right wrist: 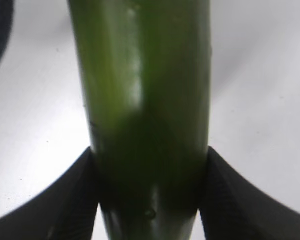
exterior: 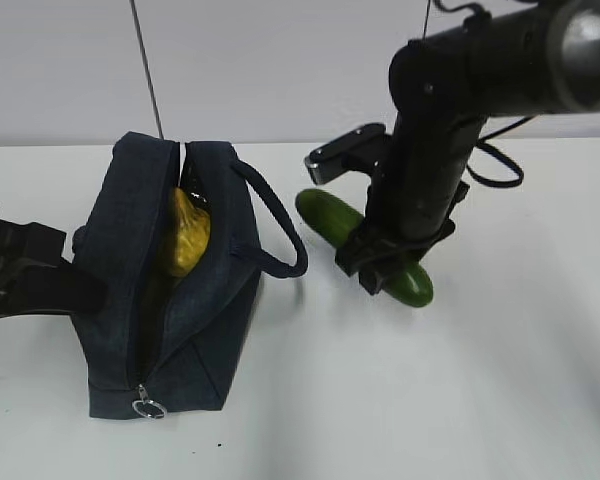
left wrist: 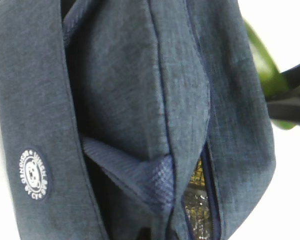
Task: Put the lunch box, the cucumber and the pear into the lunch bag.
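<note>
Next, the right gripper releases the cucumber inside the lunch bag [exterior: 206, 289], beside the yellow pear, toward the silver ring pull.
The dark navy lunch bag [exterior: 210, 330] stands left of centre with its top zipper open. The yellow pear [exterior: 188, 235] lies inside it. The lunch box is out of view. The dark green cucumber [exterior: 330, 215] is held slantwise above the white table to the right of the bag. My right gripper [exterior: 385, 265] is shut on its lower half. In the right wrist view both black fingers [right wrist: 65, 200] press the cucumber [right wrist: 145, 100] from either side. My left gripper [exterior: 75, 270] is at the bag's left side. Bag fabric [left wrist: 120, 90] fills its view and hides the fingers.
The bag's strap handle [exterior: 280, 225] loops out toward the cucumber. A silver ring pull [exterior: 148, 407] hangs at the bag's near end. Shiny lining [left wrist: 195, 210] shows through the bag's opening. A thin cable [exterior: 145, 70] hangs behind the bag.
</note>
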You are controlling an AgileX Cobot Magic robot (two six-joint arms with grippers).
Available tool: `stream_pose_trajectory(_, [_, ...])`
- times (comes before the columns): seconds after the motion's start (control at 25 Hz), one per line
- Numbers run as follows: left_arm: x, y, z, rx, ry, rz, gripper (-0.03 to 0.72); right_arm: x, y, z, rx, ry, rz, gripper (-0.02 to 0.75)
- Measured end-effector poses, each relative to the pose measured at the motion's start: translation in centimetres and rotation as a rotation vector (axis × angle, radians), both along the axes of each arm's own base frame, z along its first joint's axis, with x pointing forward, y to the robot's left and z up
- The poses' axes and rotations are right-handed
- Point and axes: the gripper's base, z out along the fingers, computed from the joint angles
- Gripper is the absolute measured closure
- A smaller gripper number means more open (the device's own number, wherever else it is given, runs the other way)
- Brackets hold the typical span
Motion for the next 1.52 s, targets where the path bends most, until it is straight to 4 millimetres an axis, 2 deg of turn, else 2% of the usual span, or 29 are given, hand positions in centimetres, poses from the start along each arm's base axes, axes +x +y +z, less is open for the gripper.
stream_pose_trajectory(0.2, [0.0, 0.0, 0.0, 0.0, 0.001, -0.001, 0.704, -0.3, 0.4, 5.8, 0.126, -0.112, -0.027, 0.325])
stream_pose_trajectory(0.32, [0.0, 0.0, 0.0, 0.0, 0.001, -0.001, 0.704, -0.8, 1.5, 8.2, 0.281, -0.108, -0.008, 0.325])
stream_pose_trajectory(0.6, [0.0, -0.1, 0.1, -0.012, 0.002, 0.006, 0.704, -1.9, 5.0, 10.0, 0.706, 0.005, 0.093, 0.325])
stream_pose_trajectory(0.72, [0.1, -0.1, 0.1, -0.028, 0.004, 0.015, 0.704, -1.5, 6.4, 9.6, 0.864, 0.05, 0.102, 0.325])
stream_pose_trajectory(0.84, [0.2, -0.3, 0.4, -0.069, 0.004, 0.037, 0.704, -0.6, 7.3, 8.2, 0.934, 0.089, 0.057, 0.325])
stream_pose_trajectory(1.16, [0.5, -0.6, 0.8, -0.137, -0.014, 0.071, 0.704, 0.9, 7.8, 3.1, 0.85, 0.151, 0.029, 0.318])
stream_pose_trajectory(1.32, [0.5, -0.6, 0.9, -0.141, -0.016, 0.074, 0.704, 0.9, 7.6, 2.4, 0.795, 0.153, 0.056, 0.269])
stream_pose_trajectory(1.52, [0.6, -0.6, 0.9, -0.141, -0.019, 0.08, 0.704, 0.6, 7.6, 2.5, 0.784, 0.175, 0.092, 0.142])
